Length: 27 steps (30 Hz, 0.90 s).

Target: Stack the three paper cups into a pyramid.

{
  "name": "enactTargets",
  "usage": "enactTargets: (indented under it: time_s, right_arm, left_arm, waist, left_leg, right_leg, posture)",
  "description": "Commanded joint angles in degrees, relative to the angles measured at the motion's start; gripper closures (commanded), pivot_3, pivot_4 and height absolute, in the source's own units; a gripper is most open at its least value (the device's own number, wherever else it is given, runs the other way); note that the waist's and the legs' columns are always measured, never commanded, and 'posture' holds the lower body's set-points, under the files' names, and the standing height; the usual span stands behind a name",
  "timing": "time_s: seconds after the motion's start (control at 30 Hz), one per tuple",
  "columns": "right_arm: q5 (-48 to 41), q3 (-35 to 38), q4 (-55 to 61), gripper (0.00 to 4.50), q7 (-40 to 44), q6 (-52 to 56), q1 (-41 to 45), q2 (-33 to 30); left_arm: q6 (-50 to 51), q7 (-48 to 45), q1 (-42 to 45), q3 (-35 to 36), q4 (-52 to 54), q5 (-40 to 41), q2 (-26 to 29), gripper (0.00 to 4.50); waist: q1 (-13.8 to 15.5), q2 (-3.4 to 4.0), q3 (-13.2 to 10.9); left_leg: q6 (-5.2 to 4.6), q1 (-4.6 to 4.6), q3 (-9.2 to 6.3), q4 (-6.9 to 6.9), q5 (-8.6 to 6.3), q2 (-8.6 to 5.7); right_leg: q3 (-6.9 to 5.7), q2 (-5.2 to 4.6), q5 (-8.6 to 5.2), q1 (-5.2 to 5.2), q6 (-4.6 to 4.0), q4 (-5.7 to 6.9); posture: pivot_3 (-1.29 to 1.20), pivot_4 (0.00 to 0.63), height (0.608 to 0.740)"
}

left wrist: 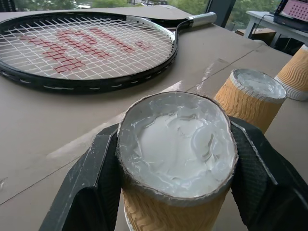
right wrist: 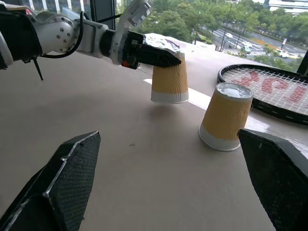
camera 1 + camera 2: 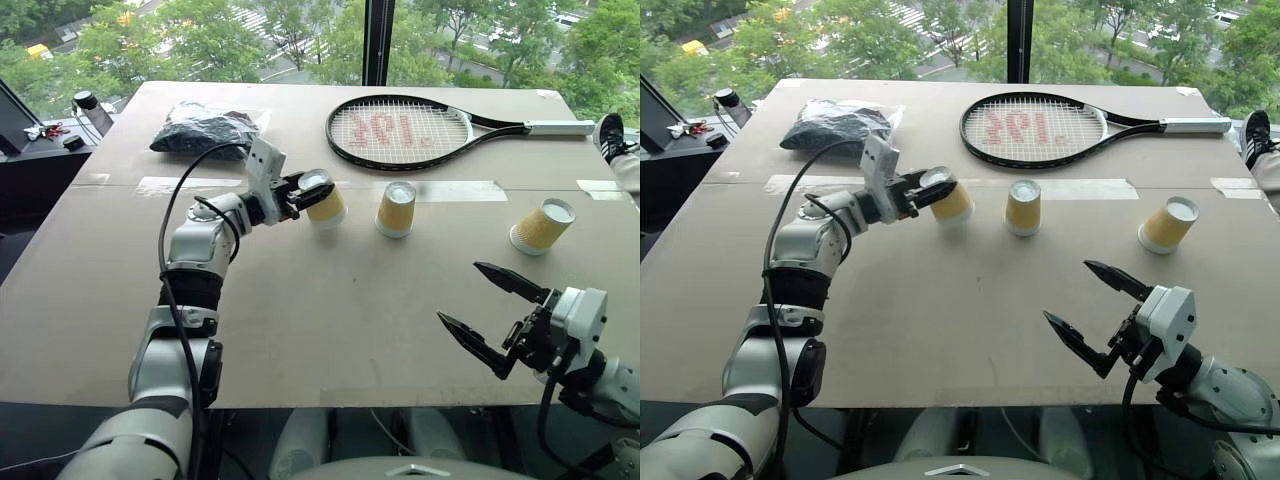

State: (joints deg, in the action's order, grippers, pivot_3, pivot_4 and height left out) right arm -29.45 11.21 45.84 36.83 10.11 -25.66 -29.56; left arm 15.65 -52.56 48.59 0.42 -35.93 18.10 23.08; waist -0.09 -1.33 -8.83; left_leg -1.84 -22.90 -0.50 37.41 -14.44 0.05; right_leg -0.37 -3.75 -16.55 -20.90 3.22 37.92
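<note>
The robot's left gripper will release its paper cup close beside the middle cup [image 3: 356,230], on the side away from the rightmost cup.
Three yellow ribbed paper cups stand upside down in a row across the cardboard table [image 3: 330,330]. My left gripper [image 3: 316,186] is shut on the leftmost cup [image 3: 328,210], clamping it near its white base. That cup [image 1: 178,144] sits between the two black fingers [image 1: 82,192] and tilts a little, its wide rim at or just above the table. The middle cup [image 3: 395,208] stands close to its right, apart from it. The third cup [image 3: 542,225] stands farther right, leaning. My right gripper [image 3: 458,291] is open and holds nothing, low at the near right, short of the cups.
A black tennis racket [image 3: 400,133] lies behind the cups, handle pointing right. A dark bag in clear plastic [image 3: 205,128] lies at the back left. Pale tape strips [image 3: 470,190] cross the table. A dark side table [image 3: 40,140] with small items stands at the left. A shoe [image 3: 610,135] shows at the right edge.
</note>
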Motion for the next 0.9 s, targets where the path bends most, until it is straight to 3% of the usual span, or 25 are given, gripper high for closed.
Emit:
enactTargets:
  time_s: [0.03,0.33,0.87,0.9]
  right_arm:
    - [1.3,2.1,3.5,0.00,-3.6,-0.3,-2.0,1.5]
    - [4.3,2.2,5.4,0.00,-6.5,-1.5,-5.1,3.5]
    - [3.0,2.3,6.4,0.00,-5.9,-1.0,-5.8,3.0]
    - [2.9,2.3,6.4,0.00,-5.9,-1.0,-5.8,2.9]
  left_arm:
    - [-5.7,-2.7,4.1,-1.1,-4.6,-2.1,-1.7,2.12]
    - [-15.3,-5.1,9.0,-3.1,-15.7,-7.7,-5.3,2.12]
    - [-20.3,-4.4,10.3,-3.3,-21.3,-12.5,-7.4,2.12]
    - [-20.3,-4.3,10.3,-3.3,-21.5,-12.6,-7.5,1.62]
  waist:
    - [0.0,0.00,0.0]
    - [0.1,-0.01,0.0]
    - [0.8,-0.02,0.0]
    - [0.8,-0.02,0.0]
  left_leg:
    - [0.00,0.00,0.00,0.00,0.00,0.00]
    - [-0.01,-0.01,0.01,0.00,0.00,0.00]
    - [-0.01,0.00,0.00,0.01,0.00,0.00]
    - [-0.01,0.00,0.00,0.01,0.00,0.00]
  right_leg:
    - [0.00,0.00,0.00,0.00,0.00,-0.01]
    - [0.01,0.04,0.00,-0.02,0.01,-0.01]
    - [0.00,0.04,0.00,0.00,0.01,0.00]
    - [0.00,0.04,0.00,0.00,0.01,0.01]
  posture:
    - [0.00,0.150,0.740]
    - [0.00,0.150,0.740]
    - [0.00,0.150,0.740]
    - [0.00,0.150,0.740]
